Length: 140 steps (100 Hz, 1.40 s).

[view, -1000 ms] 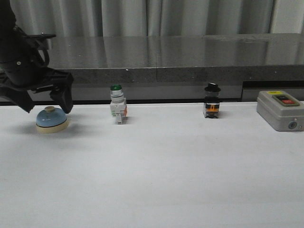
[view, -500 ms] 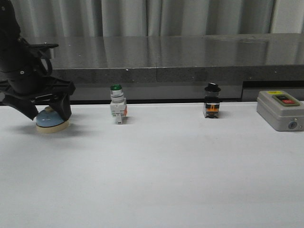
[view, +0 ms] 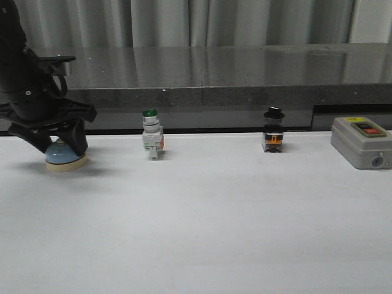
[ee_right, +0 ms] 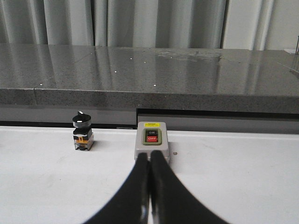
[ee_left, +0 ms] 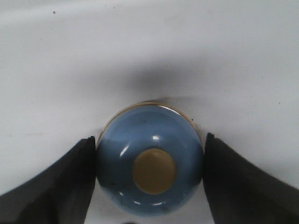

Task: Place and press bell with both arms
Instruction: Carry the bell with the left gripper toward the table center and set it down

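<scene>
I should release the bell with my left gripper on the white table (view: 218, 218) in front of the gap between the switches.
The light-blue bell (view: 66, 158) with its cream base stands on the white table at the far left. From the left wrist view I look straight down on the bell (ee_left: 150, 186) and its cream button (ee_left: 154, 171). My left gripper (view: 61, 149) is lowered over it, and both black fingers (ee_left: 70, 177) press against opposite sides of the dome, so the left gripper (ee_left: 149, 140) is shut on the bell. My right gripper (ee_right: 150, 156) does not appear in the front view; in its own wrist view its fingers are shut together, empty, above the table and pointing at the grey box.
A green-capped white switch (view: 151, 136) and a black-knobbed switch (view: 273, 131) stand along the back of the table. A grey box with red and black buttons (view: 360, 142) sits at the far right, also seen as the grey box (ee_right: 151, 140). A dark stone ledge (view: 214, 79) runs behind.
My left gripper came down from just above the bell and its fingers closed in onto the dome's sides. The bell has stayed where it was.
</scene>
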Each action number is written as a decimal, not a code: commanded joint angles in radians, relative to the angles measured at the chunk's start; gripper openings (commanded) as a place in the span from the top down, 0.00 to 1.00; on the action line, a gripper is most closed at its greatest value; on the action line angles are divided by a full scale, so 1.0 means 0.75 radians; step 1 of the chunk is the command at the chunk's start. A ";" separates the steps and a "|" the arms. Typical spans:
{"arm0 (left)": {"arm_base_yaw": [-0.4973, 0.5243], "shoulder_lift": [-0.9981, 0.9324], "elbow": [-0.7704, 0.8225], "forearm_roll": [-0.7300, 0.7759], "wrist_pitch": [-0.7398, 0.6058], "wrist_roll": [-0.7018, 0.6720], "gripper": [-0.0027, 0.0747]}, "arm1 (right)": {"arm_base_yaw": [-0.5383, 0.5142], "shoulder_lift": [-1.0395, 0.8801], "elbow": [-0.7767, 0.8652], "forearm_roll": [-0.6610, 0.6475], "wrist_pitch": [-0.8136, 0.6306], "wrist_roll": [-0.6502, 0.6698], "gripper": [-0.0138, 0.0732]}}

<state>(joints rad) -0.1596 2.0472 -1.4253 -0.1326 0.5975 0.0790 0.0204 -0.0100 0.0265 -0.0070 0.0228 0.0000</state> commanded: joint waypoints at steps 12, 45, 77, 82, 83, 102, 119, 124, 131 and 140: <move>-0.008 -0.180 -0.041 -0.007 0.040 0.001 0.63 | -0.008 -0.024 -0.020 -0.012 -0.112 -0.009 0.91; -0.058 -0.463 -0.041 -0.026 0.137 0.001 0.63 | -0.008 -0.024 -0.020 -0.012 -0.112 -0.009 0.91; -0.382 -0.514 -0.041 -0.028 0.155 0.001 0.63 | -0.008 -0.024 -0.020 -0.012 -0.112 -0.009 0.91; -0.437 -0.505 -0.041 -0.028 0.133 0.001 0.63 | -0.008 -0.024 -0.020 -0.012 -0.112 -0.009 0.91; -0.453 -0.505 -0.041 -0.028 0.130 0.001 0.63 | -0.008 -0.024 -0.020 -0.012 -0.112 -0.009 0.91; -0.626 -0.438 -0.041 -0.028 0.055 0.001 0.63 | -0.008 -0.024 -0.020 -0.012 -0.112 -0.009 0.91; -0.724 -0.341 -0.041 -0.028 0.019 0.001 0.63 | -0.008 -0.024 -0.020 -0.012 -0.112 -0.009 0.91; -0.739 -0.311 -0.041 -0.028 0.009 0.001 0.63 | -0.008 -0.024 -0.020 -0.012 -0.112 -0.009 0.91; -0.760 -0.268 -0.041 -0.028 0.006 0.001 0.63 | -0.008 -0.024 -0.020 -0.012 -0.112 -0.009 0.91; -0.780 -0.212 -0.041 -0.037 0.006 0.001 0.63 | -0.008 -0.024 -0.020 -0.012 -0.112 -0.009 0.91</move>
<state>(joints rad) -0.7265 1.9063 -1.4257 -0.1400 0.6565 0.0790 0.0204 -0.0100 0.0265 -0.0070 0.0228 0.0000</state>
